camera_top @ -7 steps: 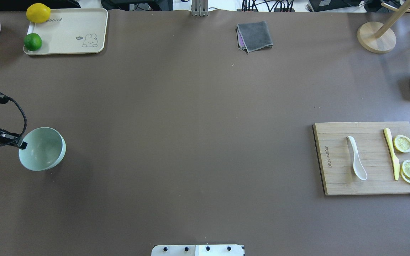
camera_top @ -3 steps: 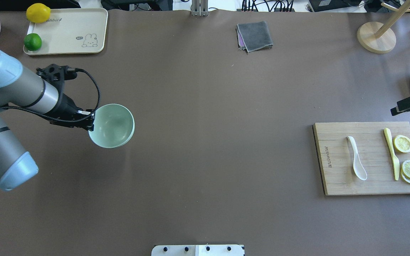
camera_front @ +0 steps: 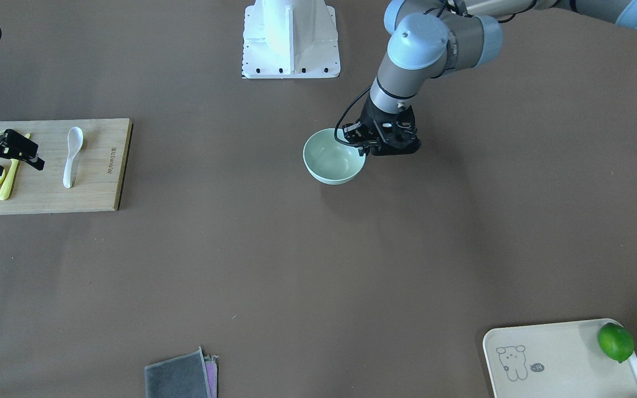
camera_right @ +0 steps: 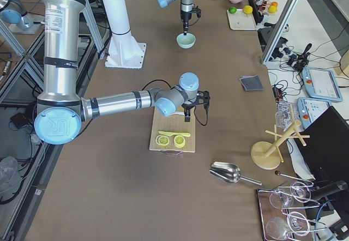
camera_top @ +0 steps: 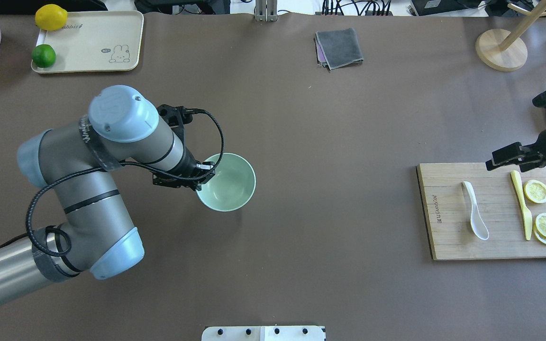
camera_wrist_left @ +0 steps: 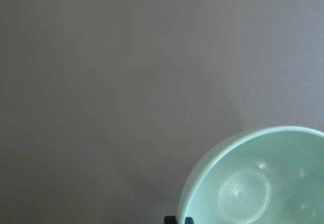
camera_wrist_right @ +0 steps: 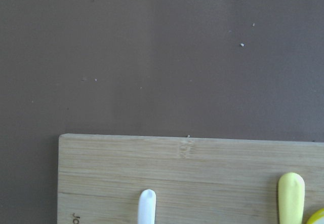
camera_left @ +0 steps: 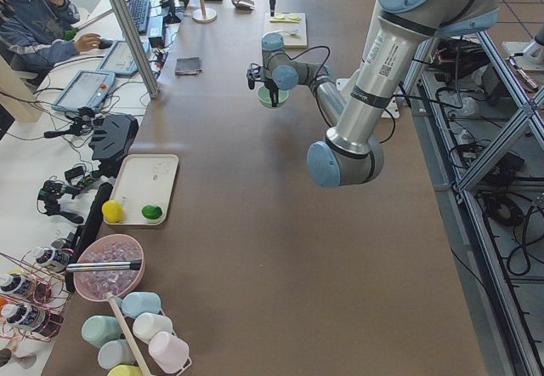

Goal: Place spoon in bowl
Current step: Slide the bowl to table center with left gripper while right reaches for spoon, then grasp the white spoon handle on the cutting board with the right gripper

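I close my right gripper on the spoon's handle (camera_front: 70, 162) next, near the white spoon's scoop.
My left gripper (camera_top: 205, 174) is shut on the near-left rim of the pale mint-green bowl (camera_top: 229, 183) and holds it over the table left of centre; the bowl also shows in the front view (camera_front: 332, 157) and the left wrist view (camera_wrist_left: 253, 183). The white spoon (camera_top: 475, 210) lies on the wooden cutting board (camera_top: 448, 241), scoop toward me, and also shows in the front view (camera_front: 72, 156). My right gripper (camera_top: 495, 164) hovers over the board's far edge, right of the spoon, its fingers apart and empty. The right wrist view shows the spoon's handle tip (camera_wrist_right: 147, 206).
A yellow plastic knife (camera_top: 522, 203) and lemon slices (camera_top: 537, 191) lie on the board right of the spoon. A cream tray (camera_top: 93, 47) with a lemon and a lime is at the far left. A grey cloth (camera_top: 339, 47) and a wooden stand (camera_top: 500, 49) are at the back.
My left arm has carried the bowl from the table's left edge to the right, toward the centre. My right gripper has come in from the right edge to the board's far side.
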You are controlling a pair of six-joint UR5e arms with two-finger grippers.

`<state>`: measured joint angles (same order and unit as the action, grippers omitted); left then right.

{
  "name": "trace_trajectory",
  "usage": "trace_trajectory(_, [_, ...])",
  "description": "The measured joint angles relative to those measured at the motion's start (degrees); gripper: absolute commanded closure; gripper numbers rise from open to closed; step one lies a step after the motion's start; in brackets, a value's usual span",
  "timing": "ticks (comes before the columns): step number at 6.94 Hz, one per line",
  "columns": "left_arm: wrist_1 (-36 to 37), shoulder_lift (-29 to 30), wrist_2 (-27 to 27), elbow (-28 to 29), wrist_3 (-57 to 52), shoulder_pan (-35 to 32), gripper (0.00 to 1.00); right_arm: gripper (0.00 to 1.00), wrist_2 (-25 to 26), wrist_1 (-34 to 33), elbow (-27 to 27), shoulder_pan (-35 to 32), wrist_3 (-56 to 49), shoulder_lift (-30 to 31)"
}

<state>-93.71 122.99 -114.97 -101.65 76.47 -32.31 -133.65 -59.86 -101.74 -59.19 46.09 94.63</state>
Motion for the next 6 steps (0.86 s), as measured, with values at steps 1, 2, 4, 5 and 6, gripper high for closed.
trace_trajectory(1, [0.4, 2.4, 0.4, 1.3, 1.6, 1.5, 1.0, 0.02, 0.6, 0.2, -0.2, 1.9, 2.2, -0.4])
trace_trajectory(2, [0.5, 3.5, 0.5, 2.0, 2.1, 2.4, 1.0, 0.02, 1.3, 0.2, -0.3, 3.6, 4.1, -0.8])
trace_trajectory(4, [0.4, 4.5, 0.5, 3.1, 2.4, 3.2, 1.0, 0.06, 2.6, 0.3, -0.4, 6.3, 6.1, -1.0])
trace_trajectory(5, [0.3, 4.7, 0.9, 3.6, 2.4, 3.8, 1.0, 0.1, 3.7, 0.2, -0.3, 7.4, 6.6, -1.0])
trace_trajectory(6, [0.1, 4.8, 1.8, 3.8, 2.4, 4.5, 1.0, 0.14, 4.5, 0.2, -0.1, 8.3, 6.9, -0.8])
